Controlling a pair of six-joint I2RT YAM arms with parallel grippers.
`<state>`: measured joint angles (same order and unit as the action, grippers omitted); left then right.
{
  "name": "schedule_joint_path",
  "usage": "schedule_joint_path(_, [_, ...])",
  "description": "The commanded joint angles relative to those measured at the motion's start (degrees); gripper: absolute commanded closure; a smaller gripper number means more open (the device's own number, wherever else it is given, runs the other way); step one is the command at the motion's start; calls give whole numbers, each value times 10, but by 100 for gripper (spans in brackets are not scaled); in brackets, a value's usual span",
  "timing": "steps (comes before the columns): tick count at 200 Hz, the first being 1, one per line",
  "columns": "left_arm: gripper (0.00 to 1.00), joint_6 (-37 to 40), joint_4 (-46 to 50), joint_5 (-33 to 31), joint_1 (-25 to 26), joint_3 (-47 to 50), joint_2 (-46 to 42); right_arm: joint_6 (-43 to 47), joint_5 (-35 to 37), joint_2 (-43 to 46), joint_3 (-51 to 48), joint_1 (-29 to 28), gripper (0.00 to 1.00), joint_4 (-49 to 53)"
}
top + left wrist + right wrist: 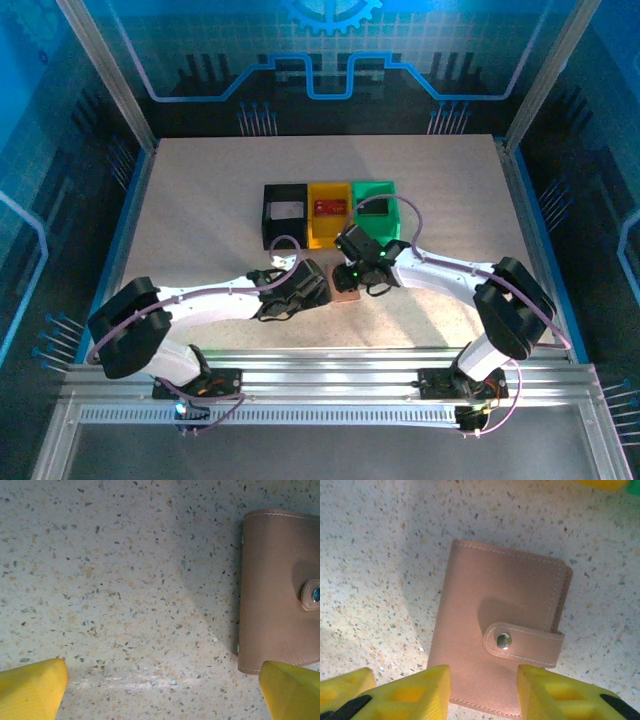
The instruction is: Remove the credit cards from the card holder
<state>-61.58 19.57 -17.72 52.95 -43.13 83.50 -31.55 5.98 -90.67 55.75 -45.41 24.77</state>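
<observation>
The card holder's cover is held shut by the fastened snap tab, so next my right gripper grabs the tab (531, 647) and pulls it open before reaching the cards.
The card holder (346, 289), a pinkish-tan wallet, lies closed on the table with its snap tab fastened (506, 641). My right gripper (482, 692) is open just above it, its yellow fingers (422, 690) standing over the wallet's near edge (485, 700). My left gripper (162, 690) is open over bare table just left of the wallet (277, 590); its right fingertip (292, 690) overlaps the wallet's corner. A whitish card (288, 210) lies in the black bin, a red card (328, 207) in the yellow bin, and a dark card (373, 208) in the green bin.
The black bin (270, 228), yellow bin (316, 232) and green bin (395, 218) stand in a row just behind the wallet and the grippers. Speckled tabletop (200, 200) stretches to both sides and to the back. A metal rail (330, 375) runs along the near edge.
</observation>
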Motion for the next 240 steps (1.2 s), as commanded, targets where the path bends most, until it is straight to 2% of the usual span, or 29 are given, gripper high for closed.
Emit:
schedule_joint_path(1, [1, -16, -15, 5, 8, -4, 11, -7, 8, -22, 28, 6, 59, 19])
schedule_joint_path(26, [1, -21, -19, 2, 13, -1, 12, -9, 21, -52, 45, 9, 54, 29])
schedule_joint_path(106, [1, -28, -22, -16, 17, 38, -44, -25, 51, -79, 38, 8, 53, 41])
schedule_joint_path(166, [1, -28, -13, -20, 17, 41, -61, -22, 51, -109, 30, 9, 65, 28])
schedule_joint_path(240, [1, -25, 1, -23, 17, 42, -77, -12, 36, -118, 18, 15, 88, 13])
